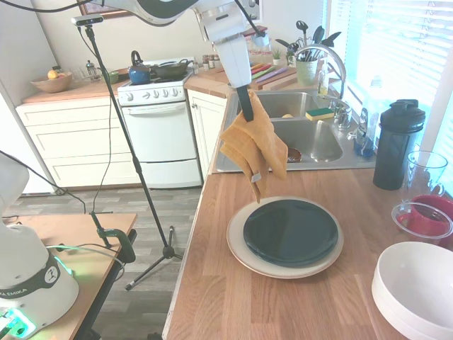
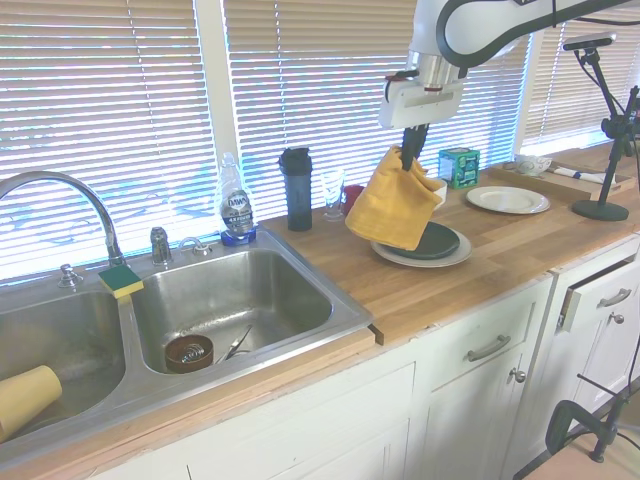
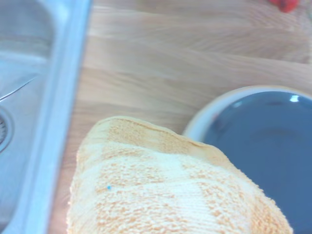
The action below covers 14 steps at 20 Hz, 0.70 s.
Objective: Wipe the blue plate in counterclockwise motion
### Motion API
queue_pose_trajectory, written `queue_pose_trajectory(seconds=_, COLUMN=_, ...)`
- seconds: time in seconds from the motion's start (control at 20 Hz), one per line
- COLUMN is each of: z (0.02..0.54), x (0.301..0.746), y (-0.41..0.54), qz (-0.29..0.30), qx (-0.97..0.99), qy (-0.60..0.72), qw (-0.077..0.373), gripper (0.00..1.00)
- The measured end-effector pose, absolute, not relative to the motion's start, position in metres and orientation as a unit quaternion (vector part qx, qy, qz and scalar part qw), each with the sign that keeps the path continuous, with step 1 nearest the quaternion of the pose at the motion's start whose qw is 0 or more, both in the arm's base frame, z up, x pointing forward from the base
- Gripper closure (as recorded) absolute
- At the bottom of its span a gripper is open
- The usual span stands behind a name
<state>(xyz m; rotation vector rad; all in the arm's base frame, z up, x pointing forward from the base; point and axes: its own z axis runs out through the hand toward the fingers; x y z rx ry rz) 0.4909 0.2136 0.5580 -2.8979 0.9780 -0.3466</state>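
Note:
The robot's gripper will let go of the orange cloth on the wooden counter [image 2: 384,276] between the steel sink and the beige plate.
The blue plate [image 1: 291,232] is round, glossy and almost black, and it rests on a larger beige plate [image 1: 236,248] on the wooden counter. It also shows in the second exterior view as the blue plate [image 2: 440,241], and in the wrist view as the blue plate [image 3: 265,146]. My gripper [image 1: 245,106] hangs in the air above the plate's sink side, shut on an orange cloth [image 1: 253,149]. The cloth [image 2: 394,206] droops clear of the plate and touches nothing. In the wrist view the cloth [image 3: 161,190] fills the lower middle.
A steel sink [image 1: 311,138] lies just beyond the plates. A black bottle [image 1: 398,145], a glass [image 1: 425,170] and a red bowl [image 1: 425,221] stand to the right. A big white bowl [image 1: 417,290] sits front right. A white plate [image 2: 508,199] lies further along the counter.

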Motion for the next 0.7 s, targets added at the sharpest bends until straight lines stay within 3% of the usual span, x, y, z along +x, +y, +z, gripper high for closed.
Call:
queue_pose_trajectory(seconds=0.3, z=0.565, x=0.47, y=0.256, qz=-0.118, qx=-0.946, qy=0.303, qw=0.019, gripper=1.0)
queue_pose_trajectory(seconds=0.7, z=0.528, x=0.468, y=0.298, qz=-0.104, qx=-0.952, qy=0.288, qw=-0.009, gripper=1.0)
